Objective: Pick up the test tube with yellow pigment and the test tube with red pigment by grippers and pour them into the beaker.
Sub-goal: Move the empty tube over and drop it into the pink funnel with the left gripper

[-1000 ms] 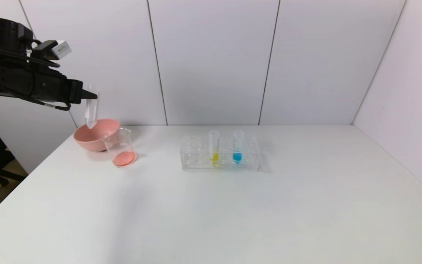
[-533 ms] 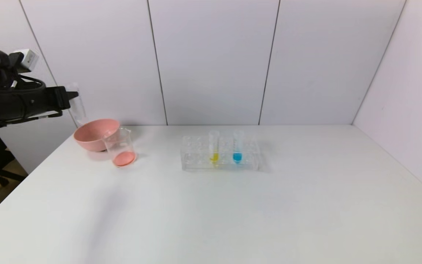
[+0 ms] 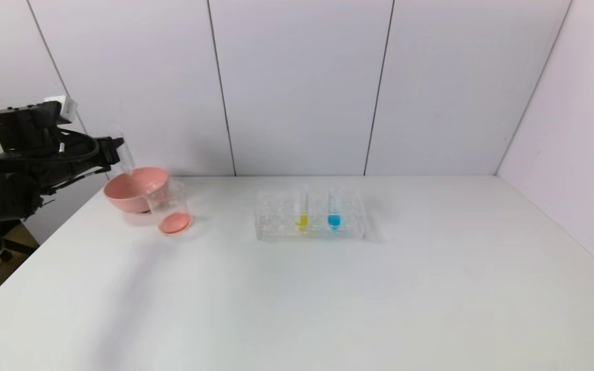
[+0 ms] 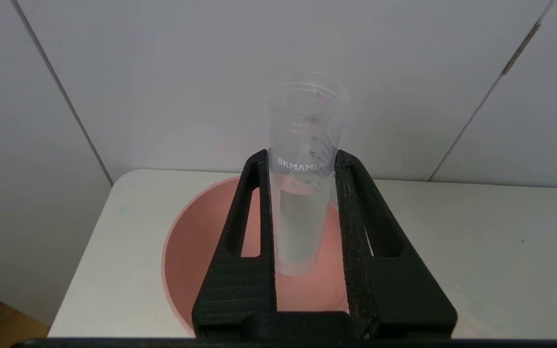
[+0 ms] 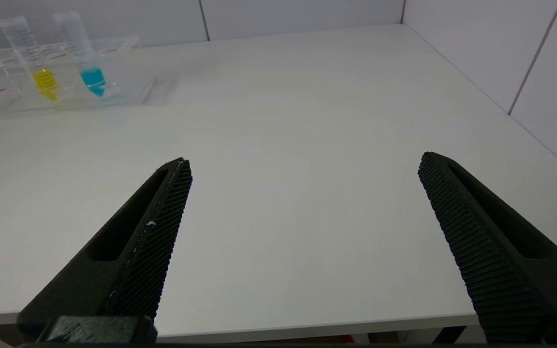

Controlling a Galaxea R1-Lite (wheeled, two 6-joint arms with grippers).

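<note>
My left gripper has the clear test tube, now upright over the pink bowl. It will release the tube inside the pink bowl (image 3: pixel 136 188) (image 4: pixel 276 284) beside the beaker.
My left gripper (image 3: pixel 117 149) is shut on a clear test tube (image 3: pixel 126 157) with no pigment showing in it. It holds the tube upright over the pink bowl (image 3: pixel 131 191); the left wrist view shows the tube (image 4: pixel 306 121) between the fingers (image 4: pixel 259 193) above the bowl (image 4: pixel 196 251). The beaker (image 3: pixel 170 208) stands beside the bowl with red-orange pigment at its bottom. The yellow-pigment tube (image 3: pixel 301 207) stands in the clear rack (image 3: pixel 276 221). My right gripper (image 5: pixel 305 162) is open and empty above the table's near edge, outside the head view.
A blue-tipped tube (image 3: pixel 334 207) stands in the rack next to the yellow one; both show in the right wrist view, yellow (image 5: pixel 38 67) and blue (image 5: pixel 86 55). The white table (image 3: pixel 328 299) has walls behind and on the right.
My left gripper with the clear tube swung out to the left, then came back right and lower, so the tube now hangs just over the pink bowl's far rim.
</note>
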